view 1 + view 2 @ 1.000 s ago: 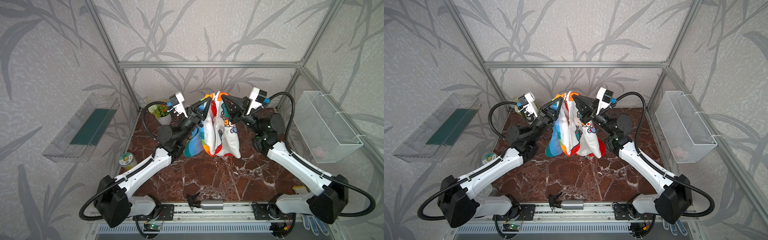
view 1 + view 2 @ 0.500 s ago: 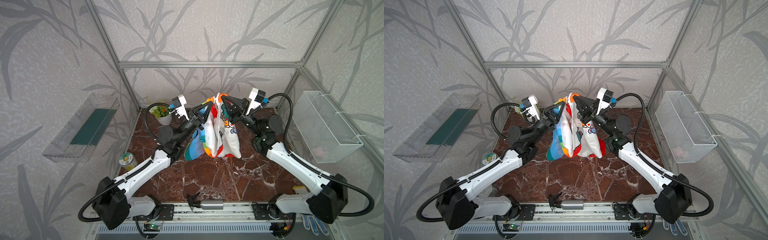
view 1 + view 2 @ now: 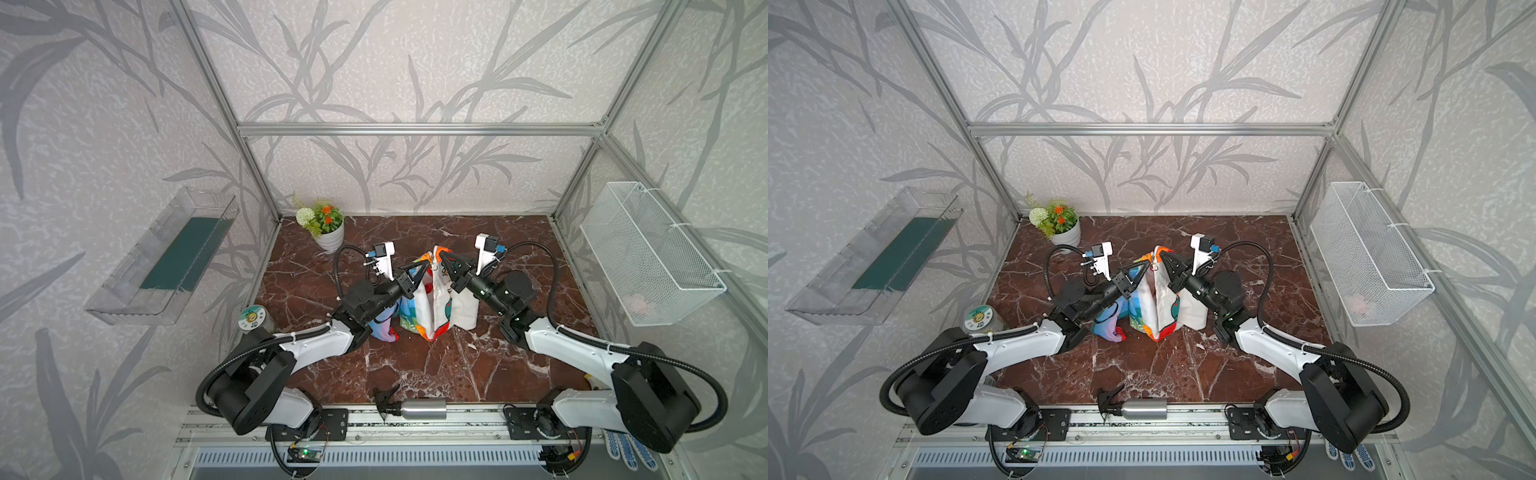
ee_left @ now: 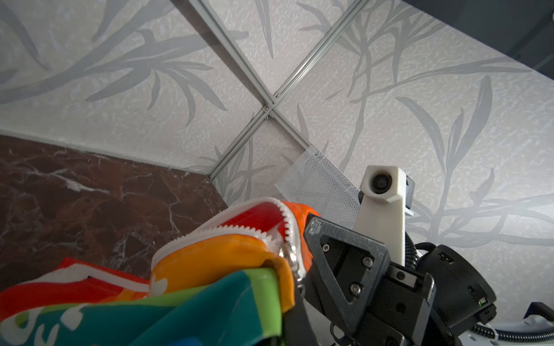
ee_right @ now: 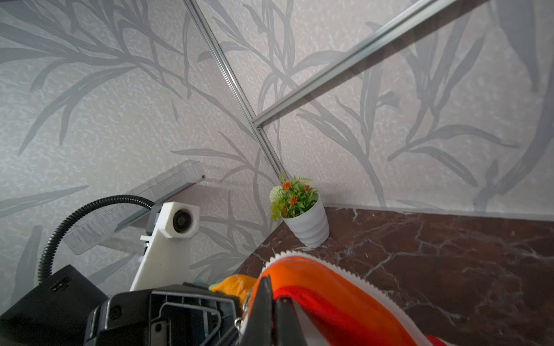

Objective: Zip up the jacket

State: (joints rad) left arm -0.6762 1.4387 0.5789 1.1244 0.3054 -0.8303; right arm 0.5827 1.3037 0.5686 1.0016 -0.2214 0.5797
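Note:
My right gripper is holding the orange-red bottom hem next to the silver slider, so it should open and grip the slider [image 4: 289,253] while my left gripper keeps the jacket's edge steady.
The jacket [image 3: 432,303] [image 3: 1156,305] hangs upside down at mid-table, held by its bottom hem between both grippers; its top and a sleeve seem to rest on the marble. My left gripper [image 3: 419,271] [image 3: 1141,269] is shut on the green and orange edge of the jacket [image 4: 227,269]; one of its dark fingers [image 4: 299,326] shows under the cloth. My right gripper [image 3: 443,254] [image 3: 1163,255] [image 5: 272,302] is shut on the orange-red bottom hem [image 5: 329,293]. White zipper teeth [image 4: 283,215] stand apart at the bottom hem. The silver slider [image 4: 289,257] sits beside the right gripper's finger [image 4: 344,263].
A potted plant [image 3: 323,226] stands at the back left and a round tin [image 3: 252,320] at the left edge. A silver spray bottle [image 3: 417,409] lies along the front rail. A wire basket [image 3: 648,249] hangs on the right wall, a clear shelf [image 3: 166,257] on the left. A dotted glove [image 3: 623,446] lies front right.
Both grippers have come down with the jacket still in them, so it hangs lower, with its top now at the marble. The plant, partly hidden before, shows fully.

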